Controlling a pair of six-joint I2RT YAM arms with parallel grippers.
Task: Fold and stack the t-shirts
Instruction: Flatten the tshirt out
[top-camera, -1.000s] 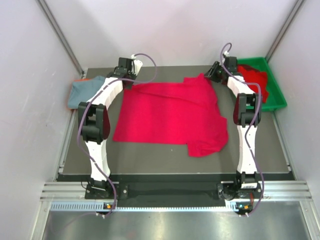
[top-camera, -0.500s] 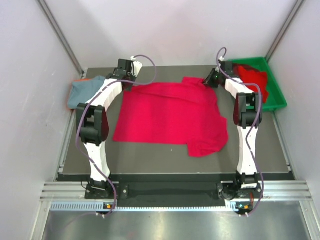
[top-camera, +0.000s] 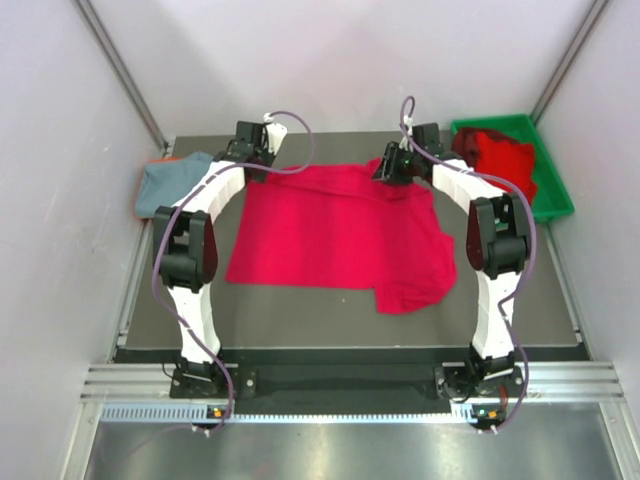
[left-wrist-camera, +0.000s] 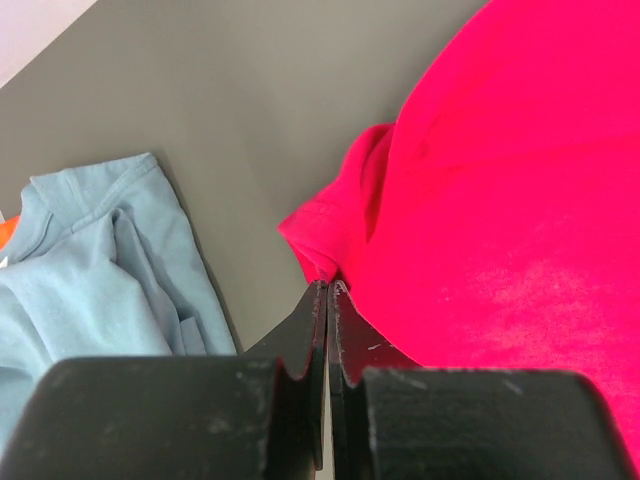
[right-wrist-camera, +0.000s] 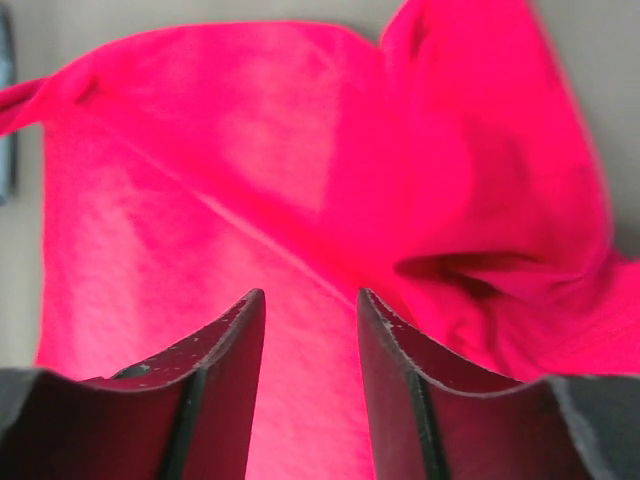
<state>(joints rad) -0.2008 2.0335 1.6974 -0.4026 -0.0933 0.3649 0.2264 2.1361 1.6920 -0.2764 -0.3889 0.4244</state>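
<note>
The red t-shirt's far corner is bunched, so my right gripper will pinch the corner's folded edge (right-wrist-camera: 495, 300) and pull it flat before folding.
A bright red t-shirt (top-camera: 340, 225) lies spread on the dark table, with a sleeve pointing toward the near right. My left gripper (top-camera: 257, 163) is at its far left corner. In the left wrist view this gripper (left-wrist-camera: 328, 285) is shut, with the red hem's (left-wrist-camera: 335, 235) corner pinched at its tips. My right gripper (top-camera: 390, 172) hovers over the shirt's far right edge. It (right-wrist-camera: 310, 300) is open, with only red cloth (right-wrist-camera: 250, 120) below the fingers. A grey-blue t-shirt (top-camera: 170, 180) lies crumpled at the far left (left-wrist-camera: 90, 260).
A green bin (top-camera: 556, 197) at the far right holds a darker red t-shirt (top-camera: 495, 155). Something orange (top-camera: 158, 160) peeks out from under the grey-blue t-shirt. White walls close in on both sides and at the back.
My right gripper has moved left from beside the green bin to above the red t-shirt's far edge. The left arm has stayed still.
</note>
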